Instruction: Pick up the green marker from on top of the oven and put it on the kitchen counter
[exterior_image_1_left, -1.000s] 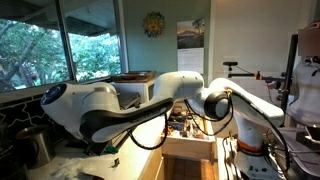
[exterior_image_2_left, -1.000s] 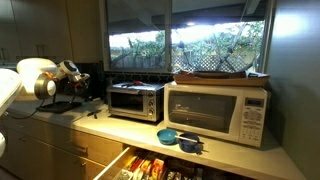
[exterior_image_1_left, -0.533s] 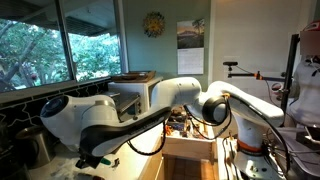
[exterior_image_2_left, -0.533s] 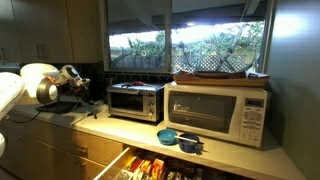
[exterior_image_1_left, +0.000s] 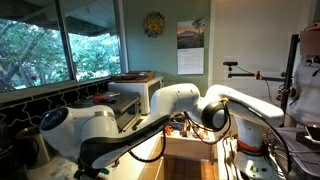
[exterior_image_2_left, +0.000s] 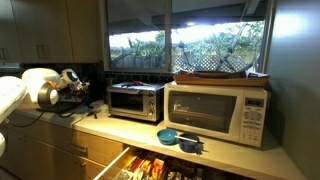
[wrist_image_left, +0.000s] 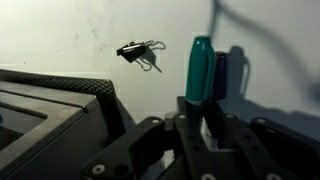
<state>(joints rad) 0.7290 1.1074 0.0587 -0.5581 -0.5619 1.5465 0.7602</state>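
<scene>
My gripper should set the green marker down on the pale kitchen counter (exterior_image_1_left: 101, 174) (wrist_image_left: 203, 68), there beside the black binder clip.
In the wrist view my gripper (wrist_image_left: 201, 112) is shut on the green marker (wrist_image_left: 200, 68), which stands up out of the jaws over the pale kitchen counter (wrist_image_left: 60, 35). In an exterior view the gripper (exterior_image_2_left: 73, 83) is at the far left, over the counter (exterior_image_2_left: 118, 128) and well left of the silver toaster oven (exterior_image_2_left: 135, 100). The marker is too small to make out there. In an exterior view my white arm (exterior_image_1_left: 110, 120) fills the foreground and hides part of the gripper.
A black binder clip (wrist_image_left: 141, 52) lies on the counter by the marker. A dark ribbed appliance (wrist_image_left: 50, 105) is close at the left. The white microwave (exterior_image_2_left: 220, 112), blue bowls (exterior_image_2_left: 175, 137) and an open drawer (exterior_image_2_left: 150, 165) are to the right.
The arm has moved lower toward the counter, still holding the marker.
</scene>
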